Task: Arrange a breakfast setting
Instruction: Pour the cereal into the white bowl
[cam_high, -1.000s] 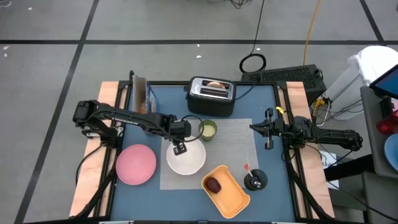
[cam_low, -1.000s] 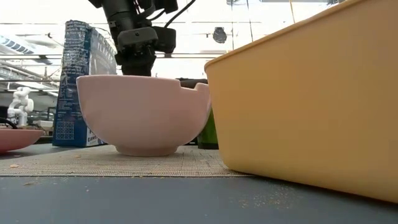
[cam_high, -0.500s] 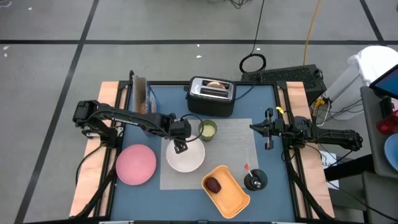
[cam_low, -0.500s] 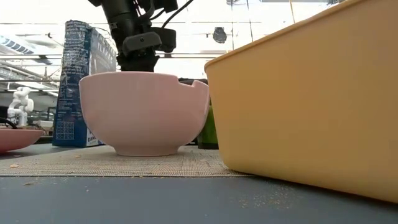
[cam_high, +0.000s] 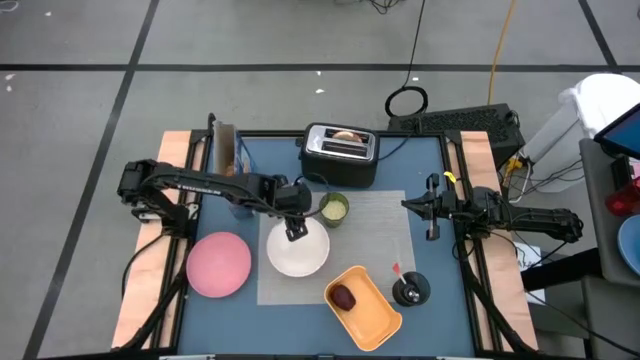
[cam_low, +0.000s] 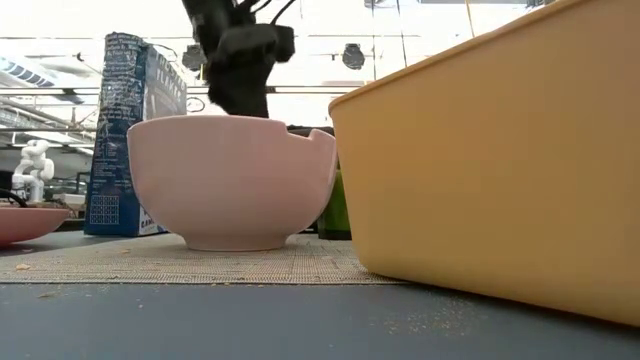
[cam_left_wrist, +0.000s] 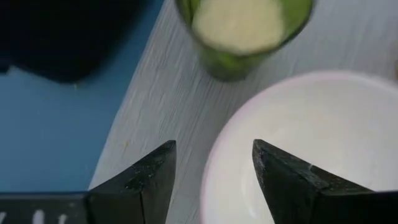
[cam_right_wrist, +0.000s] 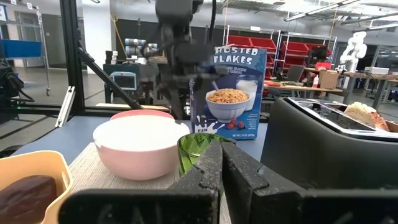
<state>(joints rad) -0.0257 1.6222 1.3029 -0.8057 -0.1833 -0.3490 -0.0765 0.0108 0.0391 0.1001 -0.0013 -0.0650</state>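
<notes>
My left gripper is going to the cereal box next to grab the box's near side (cam_high: 236, 206) at its open top, beside the pink plate.
The white bowl (cam_high: 298, 252) stands on the grey placemat (cam_high: 370, 235), beside the pale-green cup (cam_high: 333, 208). My left gripper (cam_left_wrist: 211, 168) hovers open just above the bowl's far-left rim (cam_left_wrist: 214, 149), one finger over the inside and one over the outside, touching nothing. The pink plate (cam_high: 219, 264) lies on the table left of the mat. The bread piece (cam_high: 347, 136) sticks out of the toaster (cam_high: 340, 152). My right gripper (cam_high: 432, 215) waits shut at the mat's right edge.
An orange tray (cam_high: 375, 315) holding a dark item (cam_high: 343, 296) sits at the mat's near edge, with a black object (cam_high: 410, 290) to its right. A cereal box (cam_high: 225, 150) stands at the far left. The toaster's cord runs from its right side towards the back edge of the table.
My left gripper has opened, let go of the bowl's rim and risen above it. The bowl stays upright on the placemat.
</notes>
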